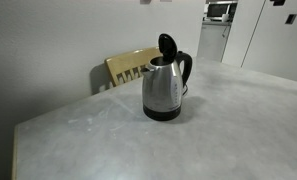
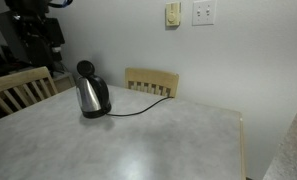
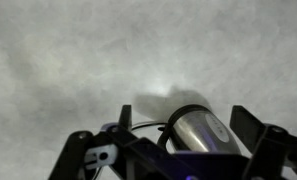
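Next, my gripper needs to close and then go to the top edge [image 1: 169, 37] of the kettle's raised black lid.
A stainless steel electric kettle [image 1: 163, 88] with a black handle and base stands on the grey table [image 1: 78, 135], its black lid [image 1: 167, 44] flipped up. It also shows in the other exterior view as the kettle [image 2: 91, 95], with a black cord [image 2: 138, 108] trailing off it. In the wrist view my gripper [image 3: 186, 122] looks down from above, and the kettle [image 3: 200, 135] shows between the two spread black fingers [image 3: 246, 122]. The gripper is open and holds nothing. My dark arm [image 2: 30, 22] hangs at the upper left, well above the kettle.
A wooden chair [image 1: 131, 66] stands behind the table against the wall. A second chair [image 2: 18, 88] is at the table's side. The table edge [image 2: 240, 135] drops off on one side. Wall switches [image 2: 174, 13] and a microwave [image 1: 220, 11] lie further back.
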You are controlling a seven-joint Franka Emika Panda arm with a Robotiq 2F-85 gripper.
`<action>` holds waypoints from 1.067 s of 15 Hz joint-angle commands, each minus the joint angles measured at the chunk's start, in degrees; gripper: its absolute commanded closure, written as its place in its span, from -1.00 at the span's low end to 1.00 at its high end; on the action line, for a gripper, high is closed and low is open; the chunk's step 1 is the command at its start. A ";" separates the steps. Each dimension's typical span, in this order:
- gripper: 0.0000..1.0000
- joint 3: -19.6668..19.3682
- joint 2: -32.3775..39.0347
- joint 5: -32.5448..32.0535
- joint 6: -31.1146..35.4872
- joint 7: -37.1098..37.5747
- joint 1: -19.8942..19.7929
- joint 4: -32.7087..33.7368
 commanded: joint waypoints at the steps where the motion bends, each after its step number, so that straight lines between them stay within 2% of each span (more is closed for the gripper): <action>1: -1.00 0.93 0.26 0.24 -0.17 -0.25 -1.02 0.30; 3: -1.00 0.93 0.24 0.24 -0.17 -0.30 -1.02 0.47; 5: -1.00 0.72 -0.03 1.58 2.58 -0.64 -0.91 -0.21; 12: -1.00 4.02 8.50 2.36 9.73 3.30 0.30 4.93; 16: -1.00 6.32 14.72 1.72 11.41 6.26 0.69 9.34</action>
